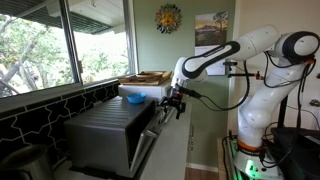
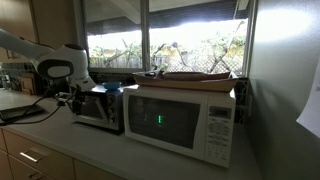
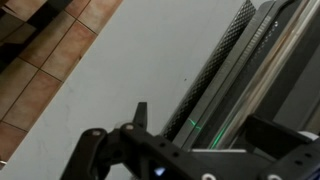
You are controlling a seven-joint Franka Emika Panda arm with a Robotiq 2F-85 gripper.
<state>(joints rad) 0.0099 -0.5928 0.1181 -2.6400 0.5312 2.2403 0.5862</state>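
Note:
My gripper needs to next move to the blue bowl on top of the toaster oven and close on the bowl's rim (image 1: 145,96) facing the oven's front.
A silver toaster oven (image 1: 108,132) (image 2: 100,108) stands on the counter beside a white microwave (image 2: 180,120). My gripper (image 1: 172,103) (image 2: 72,97) hangs at the oven's front, open and holding nothing. In the wrist view the gripper (image 3: 200,125) comes in from the bottom. One dark fingertip (image 3: 140,112) stands left of the oven's silver door handle (image 3: 215,70). The handle and the door edge run diagonally between the open fingers. I cannot tell whether the fingers touch the handle.
A blue bowl (image 1: 133,97) (image 2: 113,88) sits on top of the oven. A wooden tray (image 1: 146,78) (image 2: 190,75) lies on the microwave. Windows (image 1: 50,45) run behind the counter. Grey countertop (image 3: 140,45) and tiled floor (image 3: 45,75) show below the gripper.

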